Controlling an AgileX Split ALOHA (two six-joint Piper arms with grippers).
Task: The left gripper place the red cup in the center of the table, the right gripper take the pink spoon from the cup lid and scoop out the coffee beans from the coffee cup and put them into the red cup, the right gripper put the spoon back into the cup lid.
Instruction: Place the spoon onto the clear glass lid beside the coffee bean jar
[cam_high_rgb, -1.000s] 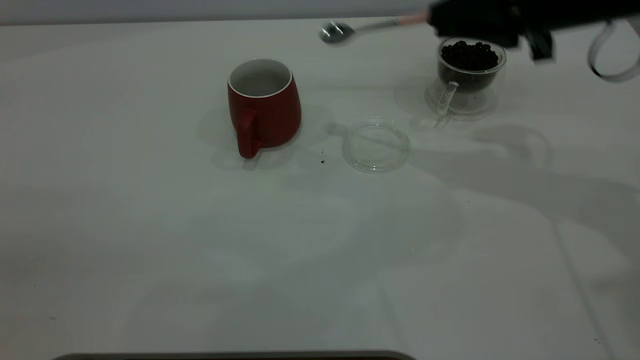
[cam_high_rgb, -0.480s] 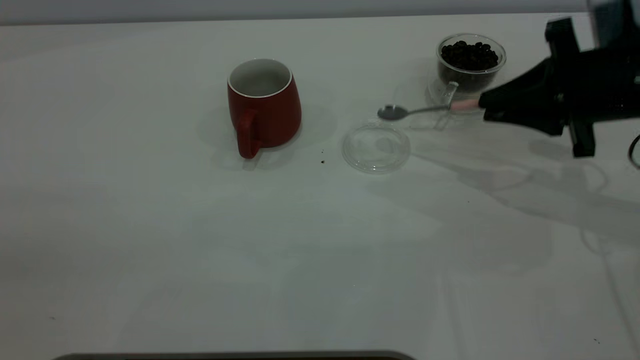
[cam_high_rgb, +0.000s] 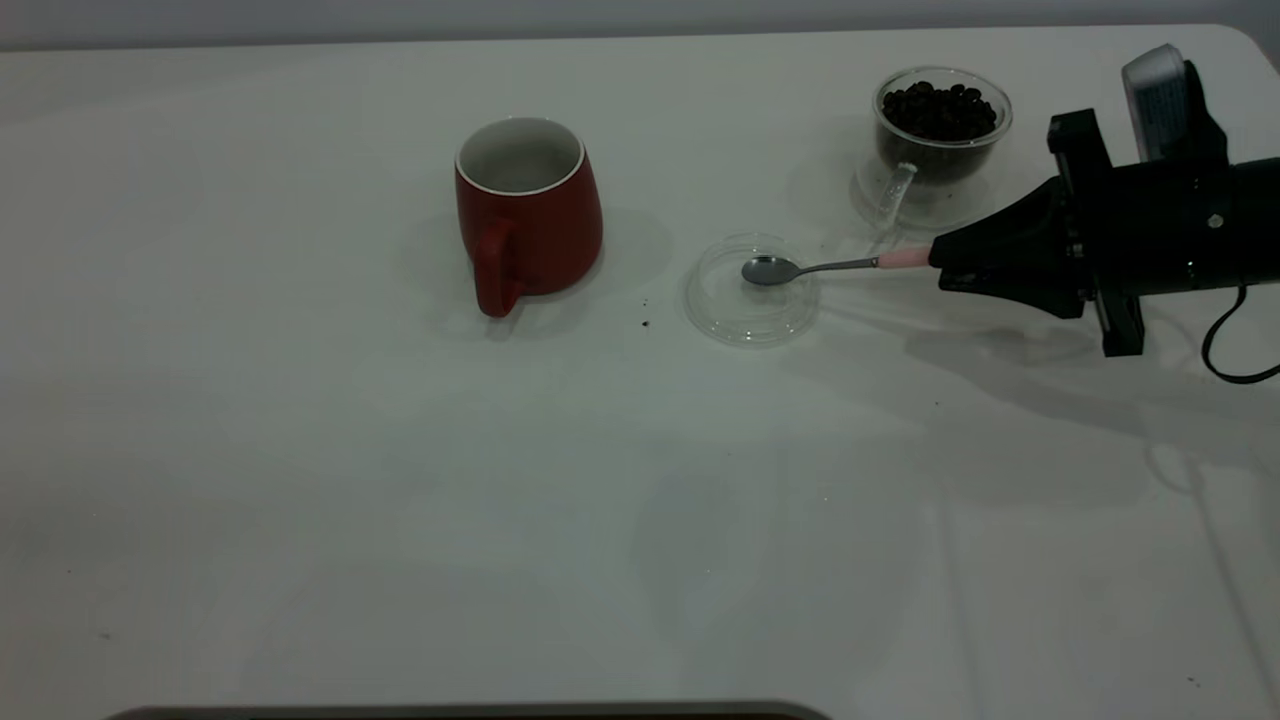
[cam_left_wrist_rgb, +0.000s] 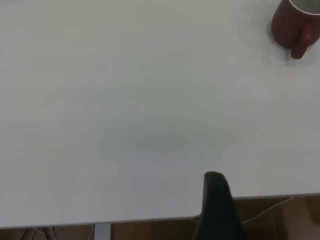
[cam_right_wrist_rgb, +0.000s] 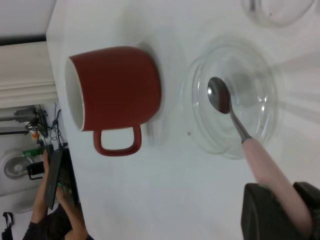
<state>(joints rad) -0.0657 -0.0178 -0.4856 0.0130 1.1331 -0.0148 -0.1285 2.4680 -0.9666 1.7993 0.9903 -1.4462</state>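
Observation:
The robot's right gripper should lay the pink spoon down across the rim of the clear cup lid (cam_high_rgb: 801, 287) (cam_right_wrist_rgb: 265, 119), with the spoon's bowl toward the red cup.
The red cup (cam_high_rgb: 528, 215) stands upright near the middle of the table (cam_high_rgb: 400, 500), handle toward the camera; it also shows in the wrist views (cam_left_wrist_rgb: 295, 27) (cam_right_wrist_rgb: 117, 92). To its right lies the clear cup lid (cam_high_rgb: 735, 315) (cam_right_wrist_rgb: 200, 135). My right gripper (cam_high_rgb: 940, 262) (cam_right_wrist_rgb: 285, 195) is shut on the pink handle of the pink spoon (cam_high_rgb: 830, 266) (cam_right_wrist_rgb: 235, 117), whose metal bowl hovers just above the lid. Behind it the coffee cup (cam_high_rgb: 940, 150) holds coffee beans (cam_high_rgb: 938, 100). My left gripper (cam_left_wrist_rgb: 217, 205) is parked at the table's edge, far from the red cup.
A dark speck (cam_high_rgb: 645, 323) lies between the red cup and the lid. The table's rounded far right corner (cam_high_rgb: 1235, 35) is close behind the right arm. A seated person (cam_right_wrist_rgb: 50, 220) shows beyond the table in the right wrist view.
My right gripper swung from above the coffee cup down and toward the front, carrying the spoon; the spoon's bowl went from high in the air to just above the cup lid.

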